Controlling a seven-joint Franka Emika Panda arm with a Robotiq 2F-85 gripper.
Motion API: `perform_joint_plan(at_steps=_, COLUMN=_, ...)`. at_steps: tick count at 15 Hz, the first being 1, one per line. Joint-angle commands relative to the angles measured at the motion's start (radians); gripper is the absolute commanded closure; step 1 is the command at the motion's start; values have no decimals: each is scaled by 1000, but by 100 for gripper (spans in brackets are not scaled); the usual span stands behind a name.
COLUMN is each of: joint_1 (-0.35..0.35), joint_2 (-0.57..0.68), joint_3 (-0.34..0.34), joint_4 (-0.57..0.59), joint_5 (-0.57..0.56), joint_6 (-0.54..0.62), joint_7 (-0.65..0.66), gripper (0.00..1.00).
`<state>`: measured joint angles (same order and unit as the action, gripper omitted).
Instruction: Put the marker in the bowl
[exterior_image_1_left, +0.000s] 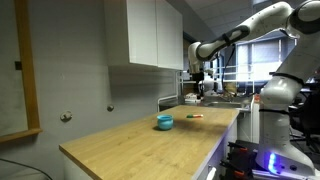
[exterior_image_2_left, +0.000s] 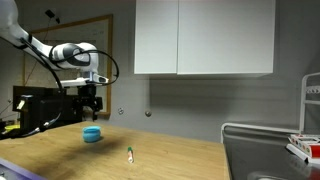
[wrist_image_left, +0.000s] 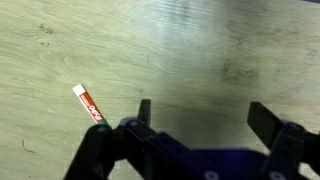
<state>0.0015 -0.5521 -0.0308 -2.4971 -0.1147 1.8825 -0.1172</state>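
The marker's green part (exterior_image_1_left: 190, 116) (wrist_image_left: 103, 124), just beside its red label, is the next spot my gripper will go to and close on.
The marker (wrist_image_left: 89, 104), orange-red with a pale end, lies flat on the wooden counter; in the wrist view it is left of my fingers. It also shows in both exterior views (exterior_image_1_left: 195, 117) (exterior_image_2_left: 130, 154). The teal-blue bowl (exterior_image_1_left: 164, 122) (exterior_image_2_left: 91, 133) sits on the counter a short way from the marker; it is out of the wrist view. My gripper (wrist_image_left: 202, 113) is open and empty, held high above the counter (exterior_image_1_left: 198, 74) (exterior_image_2_left: 90, 98), over the area near the bowl and marker.
White wall cabinets (exterior_image_2_left: 205, 37) hang above the counter's back. A sink (exterior_image_2_left: 262, 150) with a dish rack (exterior_image_2_left: 305, 147) sits at one end of the wooden counter (exterior_image_1_left: 140, 140). Equipment and cables stand past the far end (exterior_image_2_left: 40, 105).
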Motion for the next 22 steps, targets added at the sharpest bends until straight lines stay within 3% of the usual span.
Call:
perform_joint_plan(at_steps=1, joint_1=-14, joint_2=80, joint_3=-60, joint_4=45, joint_5=-71, joint_6=-43, joint_7=-171, gripper=0)
perform_joint_plan(at_steps=5, joint_1=-38, joint_2=202, joint_3=-148, joint_4=91, joint_5=-126, joint_6=-25, joint_7=-359, gripper=0)
perform_joint_plan(at_steps=9, joint_1=-55, joint_2=340, joint_3=-200, joint_4=171, joint_5=-112, joint_6=-6, joint_7=-494, gripper=0)
perform_joint_plan(at_steps=17, joint_1=-95, joint_2=625, joint_3=-171, joint_4=404, joint_5=-55, joint_6=41, joint_7=-626, gripper=0)
perform_joint_plan(at_steps=22, joint_1=-129, joint_2=723, joint_3=-142, joint_4=472, joint_5=-12, joint_6=75, joint_7=-667, gripper=0)
